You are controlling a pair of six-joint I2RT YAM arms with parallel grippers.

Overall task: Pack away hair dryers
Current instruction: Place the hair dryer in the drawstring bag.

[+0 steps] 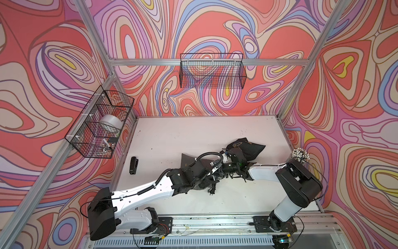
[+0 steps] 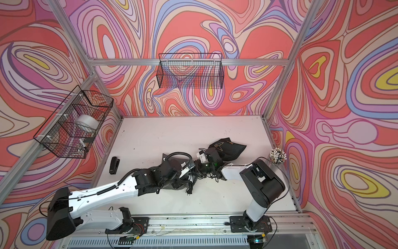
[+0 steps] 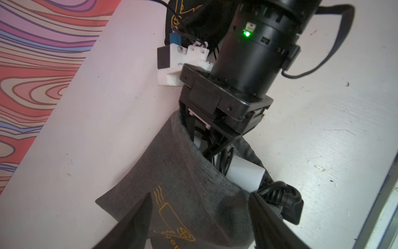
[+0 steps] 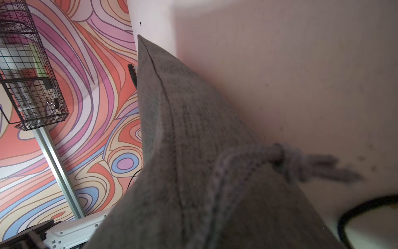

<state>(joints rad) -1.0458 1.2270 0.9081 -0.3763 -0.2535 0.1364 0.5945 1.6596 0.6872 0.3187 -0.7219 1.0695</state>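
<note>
The hair dryer's white end sticks out of the grey pouch's slack opening, so my left gripper needs to pinch and lift the pouch's near rim (image 3: 212,177) beside my right gripper.
A glossy white hair dryer (image 3: 245,174) lies partly inside the mouth of a grey drawstring pouch (image 3: 183,183) with gold print, its black cord (image 3: 277,191) bunched at the opening. My left gripper (image 3: 200,194) is open, one finger on each side of the pouch. My right gripper (image 3: 204,140) reaches into the pouch mouth, and the fabric hides its fingertips. In the right wrist view only grey cloth (image 4: 193,151) covers the jaws. In both top views the two wrists meet over the pouch (image 1: 189,159) at mid table, and a black plug (image 1: 210,190) (image 2: 189,190) lies in front.
A bulging black pouch (image 1: 247,147) (image 2: 226,148) lies just behind the right wrist. A black stapler (image 1: 133,165) sits at the left, and a bunch of small white flowers (image 1: 300,155) at the right edge. Wire baskets hang on the back wall (image 1: 212,71) and the left wall (image 1: 101,122).
</note>
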